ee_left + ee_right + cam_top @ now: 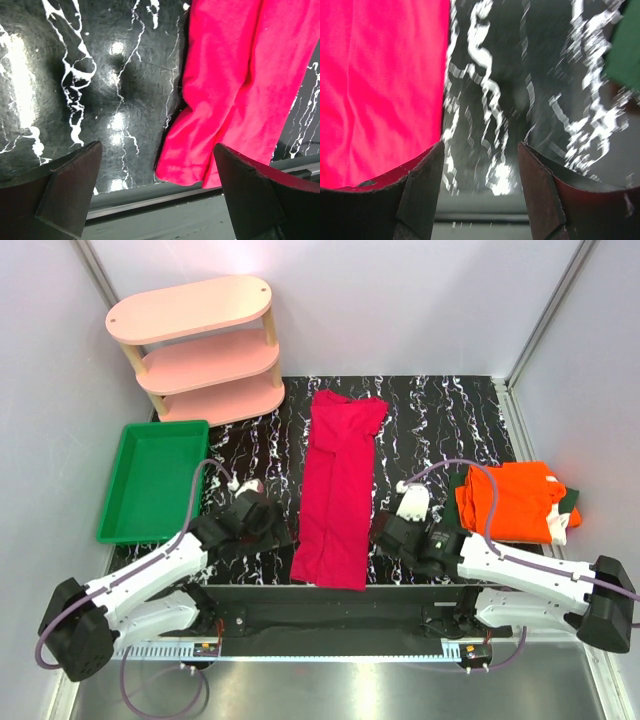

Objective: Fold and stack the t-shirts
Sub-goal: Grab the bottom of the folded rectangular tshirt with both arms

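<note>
Next, my left gripper pinches that corner (169, 170) and pulls it in before folding, as the crimson t-shirt's near corner flares out past its long edge.
A crimson t-shirt (338, 490) lies folded into a long strip down the middle of the black marble table. Its near end shows in the left wrist view (220, 100) and its edge in the right wrist view (380, 90). A folded orange t-shirt (510, 500) lies on a dark green t-shirt (568, 498) at the right; the green one also shows in the right wrist view (625, 55). My left gripper (272, 532) is open, empty, just left of the crimson shirt's near end. My right gripper (388, 530) is open, empty, just right of it.
A green plastic tray (152, 480) sits at the left. A pink three-tier shelf (200, 345) stands at the back left. The table's near edge (150, 200) runs just below both grippers. Grey walls close the cell on three sides.
</note>
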Tool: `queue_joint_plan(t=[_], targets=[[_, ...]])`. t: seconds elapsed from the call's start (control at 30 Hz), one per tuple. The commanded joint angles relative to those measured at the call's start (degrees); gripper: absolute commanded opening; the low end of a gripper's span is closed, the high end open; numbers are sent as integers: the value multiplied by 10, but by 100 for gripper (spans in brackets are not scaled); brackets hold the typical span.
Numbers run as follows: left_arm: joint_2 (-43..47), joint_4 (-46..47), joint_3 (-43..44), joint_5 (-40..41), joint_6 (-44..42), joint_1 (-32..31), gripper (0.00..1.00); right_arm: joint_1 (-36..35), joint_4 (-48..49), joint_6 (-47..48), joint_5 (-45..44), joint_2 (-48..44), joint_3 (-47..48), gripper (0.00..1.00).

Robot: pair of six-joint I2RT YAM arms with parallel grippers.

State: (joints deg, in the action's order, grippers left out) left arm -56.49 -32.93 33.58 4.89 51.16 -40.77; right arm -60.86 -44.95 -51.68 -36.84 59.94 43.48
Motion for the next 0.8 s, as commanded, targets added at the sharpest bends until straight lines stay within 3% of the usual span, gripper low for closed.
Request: queue_joint_plan(t=[0.0,0.07,0.23,0.33,0.47,0.77], targets=[[37,28,-20,11,13,-42,95,-53,-6,-83,-1,3,-6,68],[32,38,-22,17,5,-57,78,-58,-16,-103,4,30,-2,68],[-45,24,-17,32,-6,-95,60,-83,-9,-161,21,88,-8,67],[-87,39,-17,50,1,-138,62,-92,11,-187,33,98,-23,67],[-157,51,-5,60,-6,-143,66,-93,21,-186,34,84,-35,67],[-162,66,-5,54,18,-157,62,-93,7,-189,22,51,-51,66]])
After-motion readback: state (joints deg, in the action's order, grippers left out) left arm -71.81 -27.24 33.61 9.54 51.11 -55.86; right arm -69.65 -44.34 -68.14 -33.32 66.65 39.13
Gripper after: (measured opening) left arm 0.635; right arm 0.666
